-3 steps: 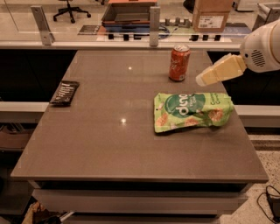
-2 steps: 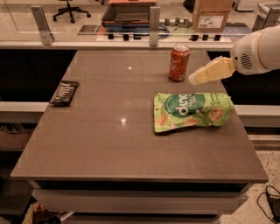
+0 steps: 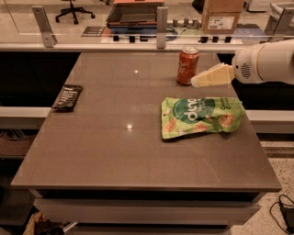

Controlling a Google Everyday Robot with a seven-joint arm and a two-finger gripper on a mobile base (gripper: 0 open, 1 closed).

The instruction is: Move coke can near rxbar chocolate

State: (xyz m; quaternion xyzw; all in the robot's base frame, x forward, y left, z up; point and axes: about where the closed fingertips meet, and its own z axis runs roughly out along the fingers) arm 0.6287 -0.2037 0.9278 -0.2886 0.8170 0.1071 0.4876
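Note:
My gripper is to move up a little and then close on the upper half of the coke can (image 3: 187,61), just under the can's silver top.
The coke can (image 3: 188,65) stands upright near the far right of the brown table (image 3: 115,151). It is red-orange with a silver top. The rxbar chocolate (image 3: 67,97) lies flat in its black wrapper at the table's left edge. My gripper (image 3: 196,82) comes in from the right on a white arm. Its cream-coloured tip is just right of the can's lower half, very close to it or touching it.
A flat green snack bag (image 3: 200,115) lies on the right part of the table, in front of the can and under the arm. A glass rail with metal posts (image 3: 161,20) runs behind the table. A cardboard box (image 3: 222,13) stands beyond it.
The gripper has moved left toward the can, from well right of it to right beside it. The can, bar and bag have not moved.

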